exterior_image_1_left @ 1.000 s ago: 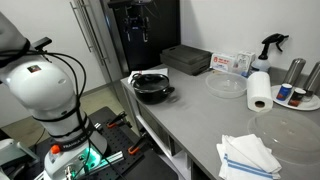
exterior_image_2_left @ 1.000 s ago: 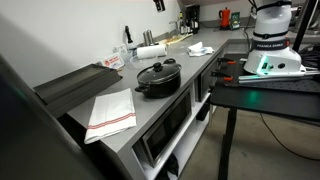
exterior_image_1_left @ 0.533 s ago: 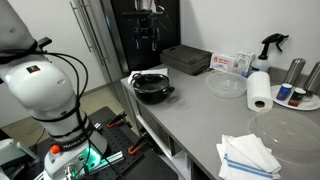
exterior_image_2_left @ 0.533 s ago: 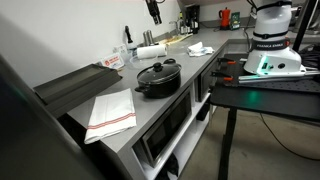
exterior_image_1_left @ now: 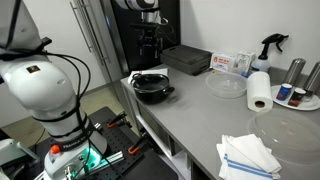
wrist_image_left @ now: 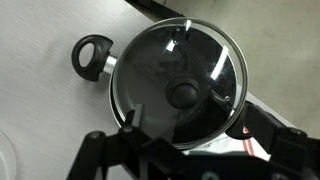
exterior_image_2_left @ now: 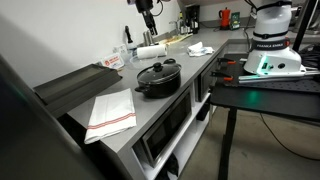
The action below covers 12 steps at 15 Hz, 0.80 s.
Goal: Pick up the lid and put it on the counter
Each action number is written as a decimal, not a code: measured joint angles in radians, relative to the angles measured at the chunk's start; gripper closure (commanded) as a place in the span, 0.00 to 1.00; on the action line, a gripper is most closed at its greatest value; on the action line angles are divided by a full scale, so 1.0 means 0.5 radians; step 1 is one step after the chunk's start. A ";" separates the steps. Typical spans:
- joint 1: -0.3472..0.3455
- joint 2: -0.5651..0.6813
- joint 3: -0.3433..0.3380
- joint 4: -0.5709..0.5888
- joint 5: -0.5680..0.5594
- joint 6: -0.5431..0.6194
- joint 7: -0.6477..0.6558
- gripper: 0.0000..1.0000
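The glass lid's black knob (exterior_image_1_left: 151, 74) (wrist_image_left: 183, 95), above the black pan, is next for my gripper to go down to and close on.
The glass lid (exterior_image_1_left: 152, 79) with its black knob sits on the black pan at the counter's (exterior_image_1_left: 200, 115) near-left corner. It also shows in the other exterior view (exterior_image_2_left: 158, 70), with the counter (exterior_image_2_left: 187, 62) around it. In the wrist view the lid (wrist_image_left: 200, 55) fills the middle, and the pan's loop handle (wrist_image_left: 92, 55) sticks out at the left. My gripper (exterior_image_1_left: 150, 45) hangs open and empty above the lid, clear of it. It shows high above the pan in an exterior view (exterior_image_2_left: 148, 14). Its dark fingers (wrist_image_left: 185, 150) frame the wrist view's bottom edge.
Behind the pan lies a dark tray (exterior_image_1_left: 186, 60). A clear dish (exterior_image_1_left: 226, 84), a paper towel roll (exterior_image_1_left: 259, 90) and a spray bottle (exterior_image_1_left: 270, 45) stand further along. A striped cloth (exterior_image_1_left: 248, 155) lies near the front, and another (exterior_image_2_left: 110, 112) beside the pan.
My gripper has come down from the top of the picture towards the pan. The lid and pan have not moved.
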 measured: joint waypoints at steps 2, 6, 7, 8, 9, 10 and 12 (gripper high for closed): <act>-0.003 0.056 0.000 0.009 0.030 0.025 -0.038 0.00; -0.015 0.175 0.000 0.015 0.038 0.085 -0.084 0.00; -0.019 0.207 0.001 0.019 0.038 0.104 -0.089 0.00; -0.025 0.240 0.002 0.023 0.038 0.120 -0.095 0.00; -0.030 0.272 0.003 0.028 0.038 0.134 -0.105 0.00; -0.035 0.302 0.005 0.034 0.038 0.147 -0.118 0.00; -0.044 0.362 0.012 0.055 0.038 0.160 -0.141 0.00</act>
